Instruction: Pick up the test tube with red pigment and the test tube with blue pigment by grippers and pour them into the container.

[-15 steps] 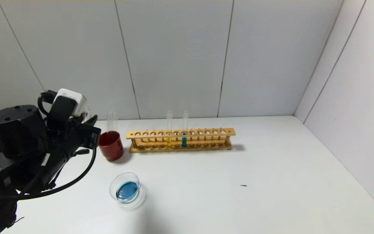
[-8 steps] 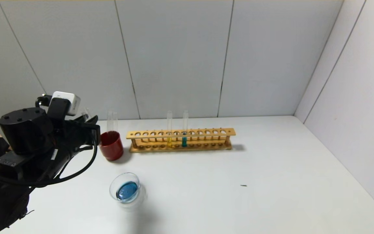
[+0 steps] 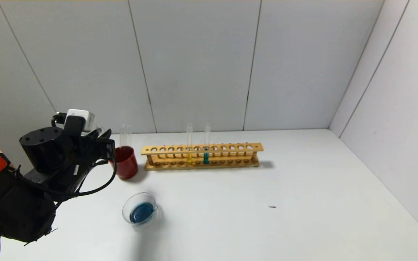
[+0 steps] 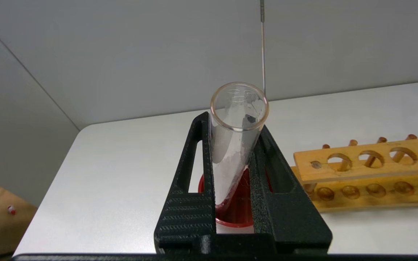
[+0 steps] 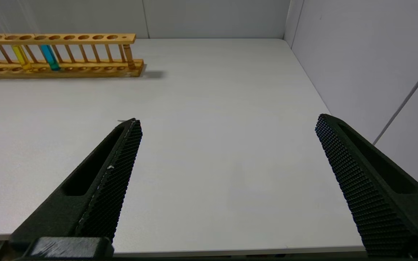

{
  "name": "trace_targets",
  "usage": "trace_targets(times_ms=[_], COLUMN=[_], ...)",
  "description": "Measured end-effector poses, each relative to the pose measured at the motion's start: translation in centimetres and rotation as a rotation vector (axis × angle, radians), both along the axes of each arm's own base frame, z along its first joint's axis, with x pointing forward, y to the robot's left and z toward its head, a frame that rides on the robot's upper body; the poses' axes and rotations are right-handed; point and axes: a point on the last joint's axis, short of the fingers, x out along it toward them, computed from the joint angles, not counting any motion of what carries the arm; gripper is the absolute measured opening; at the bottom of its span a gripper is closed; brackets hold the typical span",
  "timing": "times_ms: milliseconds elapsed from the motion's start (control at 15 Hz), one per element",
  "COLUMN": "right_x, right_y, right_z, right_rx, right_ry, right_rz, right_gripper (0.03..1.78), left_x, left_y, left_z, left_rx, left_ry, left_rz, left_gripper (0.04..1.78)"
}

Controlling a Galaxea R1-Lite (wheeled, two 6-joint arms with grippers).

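Note:
I should use my left gripper to release the clear test tube inside the dark red cup point(image 3: 123, 160) point(image 4: 232, 203), beside the empty tubes that are standing there.
My left gripper point(image 3: 106, 143) is at the left of the table, just left of the dark red cup point(image 3: 125, 163). It is shut on a clear test tube point(image 4: 236, 145) that holds no column of liquid. The tube's lower end shows in front of the cup's inside point(image 4: 243, 203). No tube with red liquid is in view. The container point(image 3: 140, 212), a low glass dish, stands in front of the cup with blue liquid in it. My right gripper point(image 5: 228, 120) is open and empty, above the table's front right part, out of the head view.
Empty clear tubes point(image 3: 125, 136) stand upright in the red cup. A wooden rack point(image 3: 201, 156) behind the middle of the table holds a yellow tube point(image 3: 189, 154) and a teal tube point(image 3: 206, 155). White walls close the back and right.
My left arm's body has dropped lower and moved to the right. Its gripper has stayed beside the red cup with the tube still in it.

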Motion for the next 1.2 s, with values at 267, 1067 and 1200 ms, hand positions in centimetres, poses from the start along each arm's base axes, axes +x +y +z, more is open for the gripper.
trace_targets(times_ms=[267, 1067, 1200], right_x=[0.0, 0.0, 0.0], right_y=[0.0, 0.0, 0.0], right_z=[0.0, 0.0, 0.0], right_rx=[0.0, 0.0, 0.0], right_ry=[0.0, 0.0, 0.0], right_rz=[0.0, 0.0, 0.0], right_gripper=[1.75, 1.75, 1.75], left_x=[1.1, 2.1, 2.1], left_y=[0.4, 0.3, 0.3], left_z=[-2.0, -4.3, -4.2], left_rx=[0.003, 0.021, 0.023], left_ry=[0.017, 0.077, 0.073], left_rz=[-0.02, -0.017, -0.017], left_gripper=[0.31, 0.78, 1.13])
